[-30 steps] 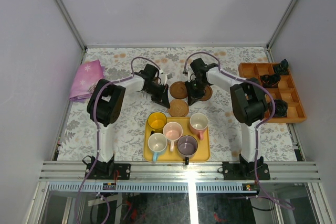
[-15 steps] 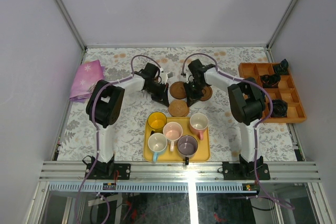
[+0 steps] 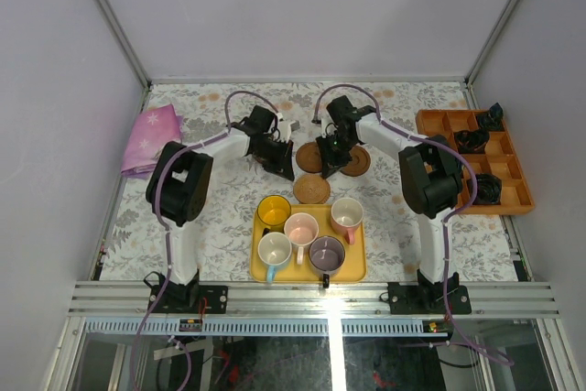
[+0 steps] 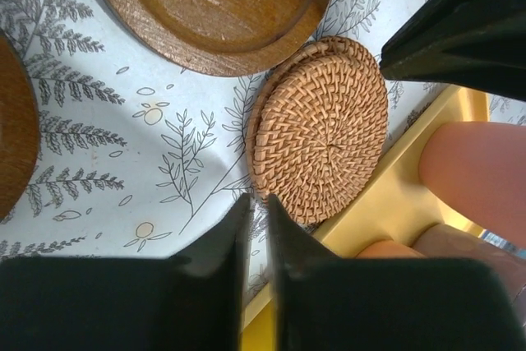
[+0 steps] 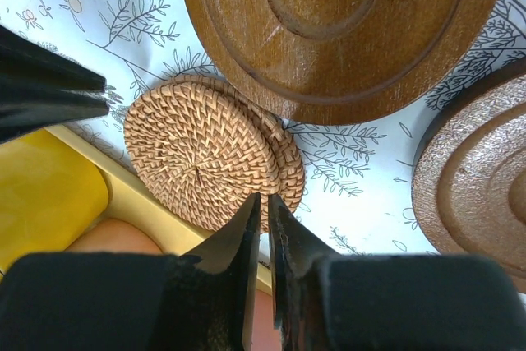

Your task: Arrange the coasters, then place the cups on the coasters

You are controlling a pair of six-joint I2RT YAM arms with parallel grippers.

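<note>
Next, I open my left gripper, pinch the top coaster's rim (image 4: 267, 191) and pull that coaster off the lower one first, because the top woven coaster covers the lower one.
Two woven coasters (image 3: 311, 189) lie stacked, slightly offset, just beyond the yellow tray (image 3: 356, 267). A dark wooden coaster (image 3: 307, 155) and a brown one (image 3: 359, 163) lie behind them. My left gripper (image 3: 282, 168) hovers left of the dark coaster; its jaws are nearly shut, with nothing between them. My right gripper (image 3: 331, 164) hangs over the gap between the two wooden coasters, also shut and empty. From the wrists, the left gripper (image 4: 256, 201) and right gripper (image 5: 264, 199) both point at the woven coasters (image 4: 325, 129) (image 5: 201, 154). The amber (image 3: 273, 211), pale pink (image 3: 300, 227), salmon (image 3: 347, 213), white (image 3: 274, 249) and purple (image 3: 327, 252) cups stand on the tray.
A pink cloth (image 3: 151, 139) lies at the far left. An orange compartment tray (image 3: 513, 199) with black parts sits along the right edge. The yellow tray's rim (image 4: 411, 195) runs right next to the woven coasters.
Both grippers have drawn back a little toward the far side, away from the woven coasters. The left jaws have stayed nearly shut. Coasters and cups have not moved.
</note>
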